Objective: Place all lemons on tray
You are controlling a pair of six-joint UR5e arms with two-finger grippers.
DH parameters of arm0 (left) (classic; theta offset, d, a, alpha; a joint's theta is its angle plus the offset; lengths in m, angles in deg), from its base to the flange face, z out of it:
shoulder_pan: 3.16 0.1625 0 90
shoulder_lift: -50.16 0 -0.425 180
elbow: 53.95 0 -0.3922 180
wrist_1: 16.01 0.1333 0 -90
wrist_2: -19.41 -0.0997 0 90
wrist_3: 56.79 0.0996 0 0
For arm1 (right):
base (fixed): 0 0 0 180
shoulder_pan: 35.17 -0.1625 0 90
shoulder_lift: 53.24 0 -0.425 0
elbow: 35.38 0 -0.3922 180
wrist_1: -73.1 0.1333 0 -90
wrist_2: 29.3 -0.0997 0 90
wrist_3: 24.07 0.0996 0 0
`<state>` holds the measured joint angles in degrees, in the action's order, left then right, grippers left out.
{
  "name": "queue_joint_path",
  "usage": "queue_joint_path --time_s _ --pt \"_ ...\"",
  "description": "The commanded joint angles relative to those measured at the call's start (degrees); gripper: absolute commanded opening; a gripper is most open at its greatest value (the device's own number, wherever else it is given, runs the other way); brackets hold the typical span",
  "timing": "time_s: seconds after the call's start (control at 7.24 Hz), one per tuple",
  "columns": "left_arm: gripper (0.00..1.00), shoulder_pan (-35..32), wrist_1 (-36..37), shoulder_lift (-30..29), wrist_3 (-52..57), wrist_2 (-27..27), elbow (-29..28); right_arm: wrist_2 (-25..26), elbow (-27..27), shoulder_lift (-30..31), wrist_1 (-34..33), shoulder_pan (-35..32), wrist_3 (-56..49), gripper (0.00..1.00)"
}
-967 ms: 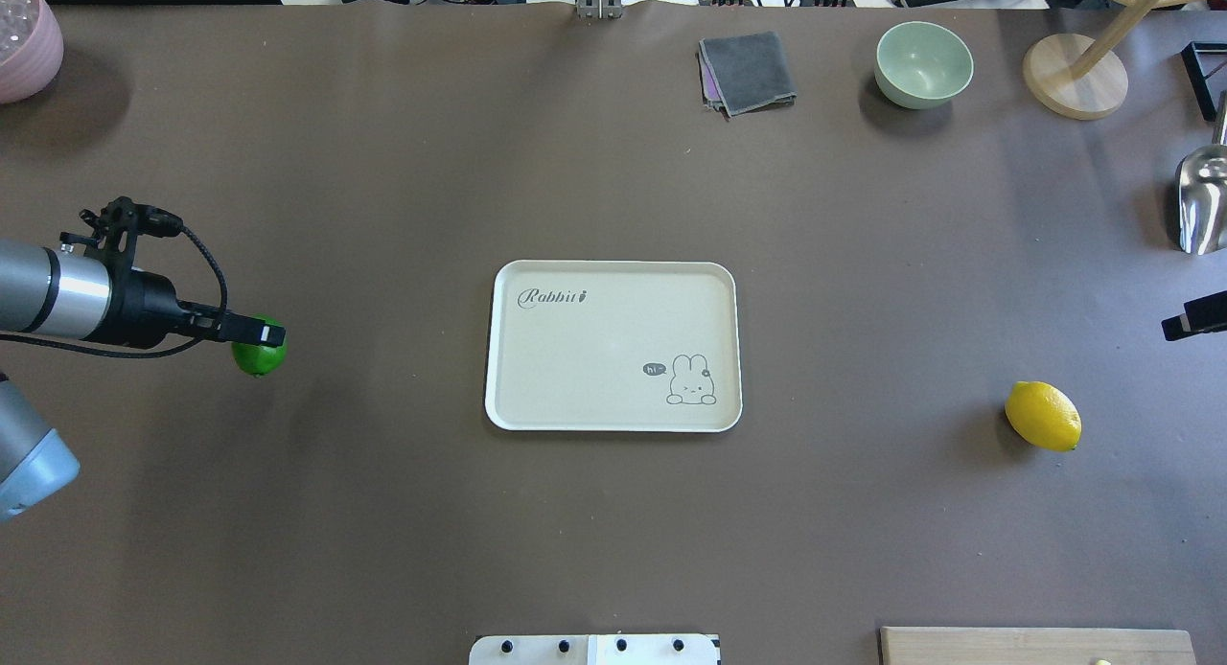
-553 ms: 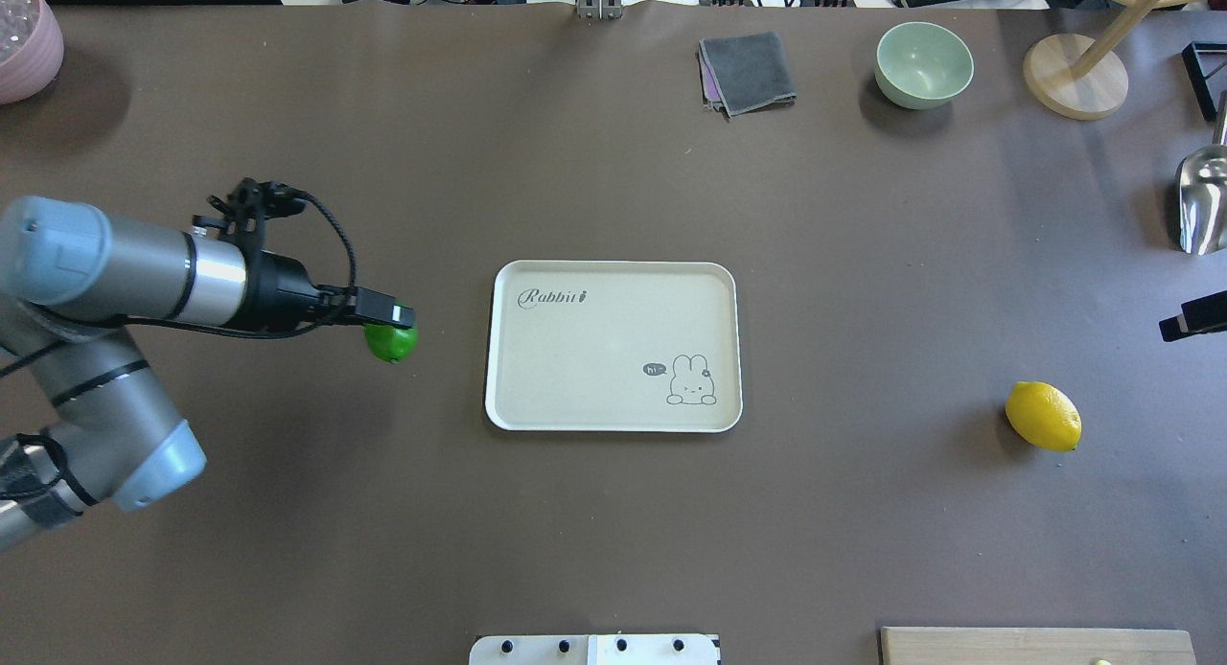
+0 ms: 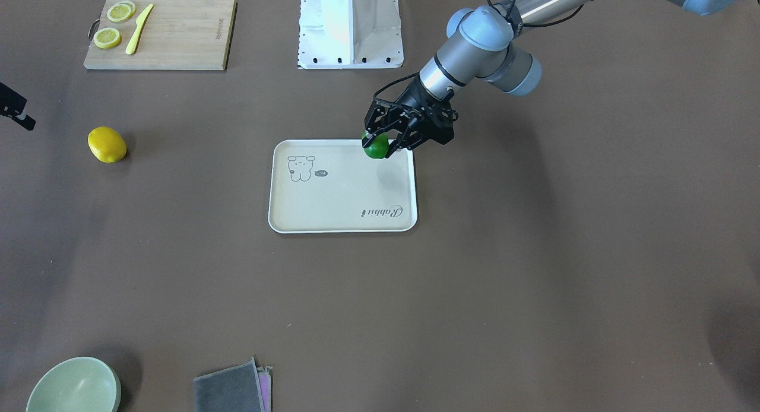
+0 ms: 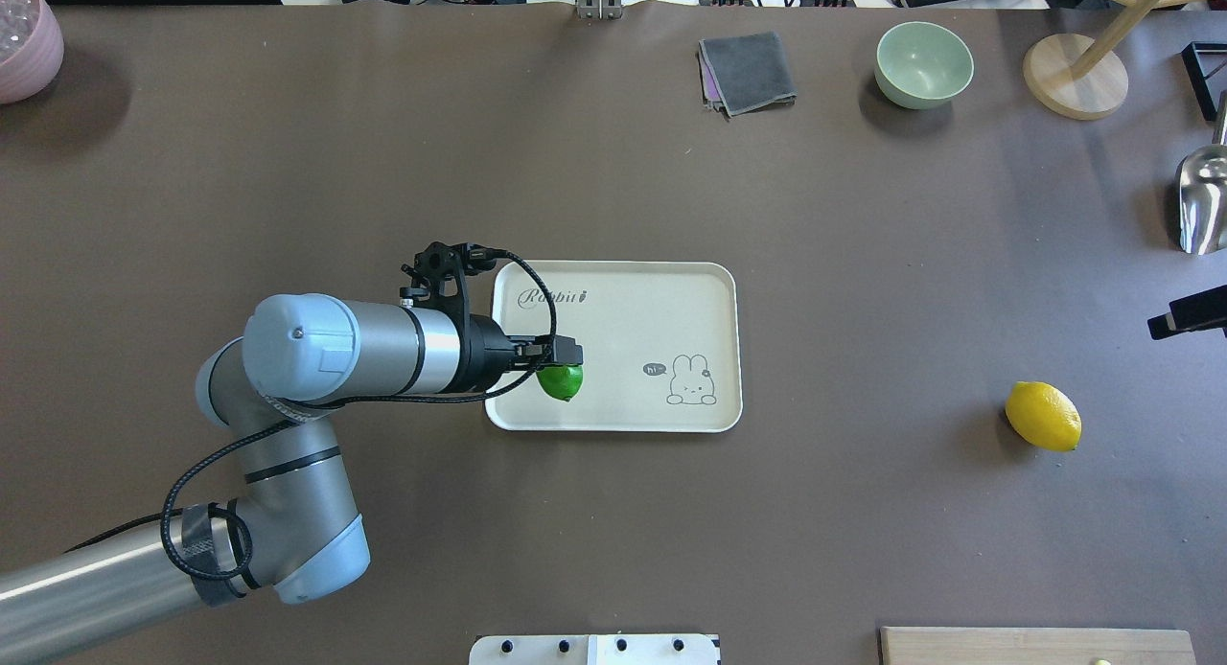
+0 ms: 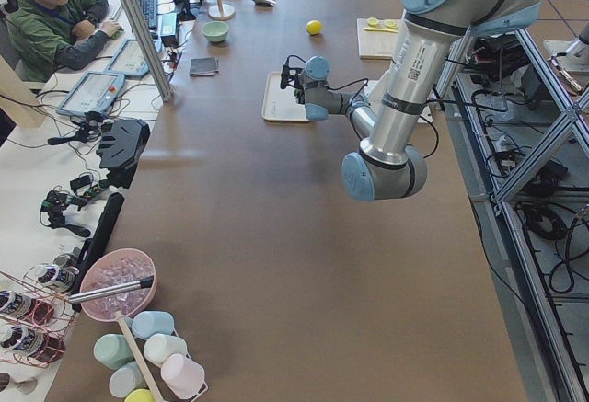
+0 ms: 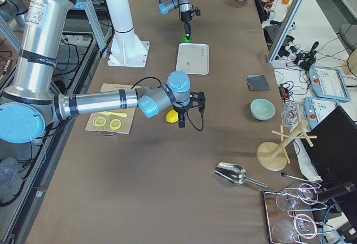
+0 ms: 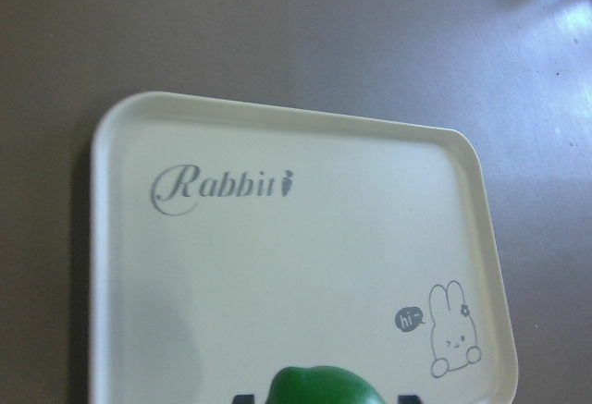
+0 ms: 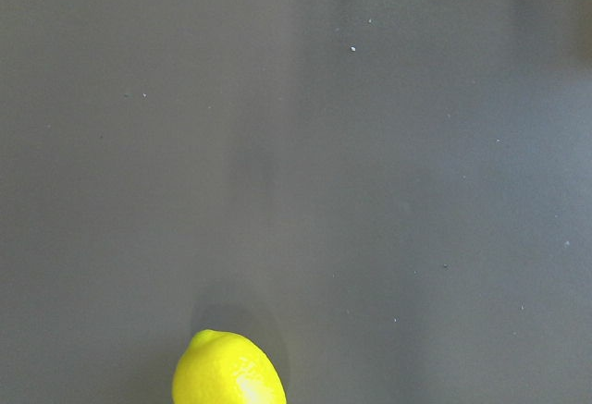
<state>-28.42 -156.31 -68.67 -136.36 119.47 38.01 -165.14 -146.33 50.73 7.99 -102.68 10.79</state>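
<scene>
The yellow lemon on the table is next for my right gripper, which should move to it and close across the lemon's middle (image 3: 107, 145) (image 8: 228, 381).
My left gripper (image 4: 562, 362) is shut on the small glossy green lemon (image 4: 561, 381) and holds it over the near left part of the beige tray (image 4: 613, 320). The front view shows the lemon (image 3: 375, 146) just above the tray (image 3: 332, 204), near its corner. The left wrist view shows the lemon's top (image 7: 319, 387) over the tray (image 7: 277, 256). The yellow lemon (image 4: 1043, 416) lies on the table to the right of the tray. Only a black part of my right gripper (image 4: 1187, 313) shows at the right edge, behind that lemon (image 8: 228, 372). I cannot tell how its jaws stand.
A wooden cutting board (image 3: 172, 35) with lemon slices (image 3: 107, 37) and a pale yellow knife (image 3: 138, 37) lies near the robot's base. A green bowl (image 4: 923, 64), grey cloth (image 4: 748, 71), wooden stand (image 4: 1074, 76), metal scoop (image 4: 1200, 200) and pink bowl (image 4: 24, 37) sit along the table's edges.
My left arm has carried the green lemon rightward from the table's left side to over the tray. The yellow lemon has not moved.
</scene>
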Motion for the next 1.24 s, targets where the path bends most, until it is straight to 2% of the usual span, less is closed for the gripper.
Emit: queue_joint_path --time_s 0.0,0.14,0.28,0.41,0.55,0.69,0.83,1.11 --pt "0.45 0.65 0.55 -1.93 -0.50 -2.32 -1.95 0.04 0.13 -0.52 -0.01 0.36 0.03 1.00" --pt "0.97 0.65 0.55 -2.11 0.02 -4.85 -2.31 -0.13 0.04 -0.61 -0.01 0.36 0.03 1.00" --pt "0.98 0.39 0.64 -1.59 0.03 -5.92 -1.62 0.39 -0.05 -1.22 0.08 0.45 -0.23 1.00" --pt "0.98 -1.35 0.64 2.25 1.33 -5.41 1.43 2.92 -0.31 -1.75 -0.01 1.06 -0.49 1.00" --pt "0.99 -3.54 1.94 5.33 5.43 -3.40 5.29 9.12 -1.18 -1.58 -0.01 2.80 -0.84 1.00" --pt "0.99 -6.61 4.13 7.80 8.87 0.71 7.42 16.23 -2.06 -1.32 -0.01 6.04 -1.28 1.00" --pt "0.99 -8.12 4.15 8.95 9.77 2.67 7.53 18.22 -2.59 -1.31 -0.10 9.64 -1.29 1.00" --pt "0.99 -7.96 4.15 8.88 9.78 2.51 7.44 22.87 -4.70 -0.70 -0.10 18.68 -1.46 1.00"
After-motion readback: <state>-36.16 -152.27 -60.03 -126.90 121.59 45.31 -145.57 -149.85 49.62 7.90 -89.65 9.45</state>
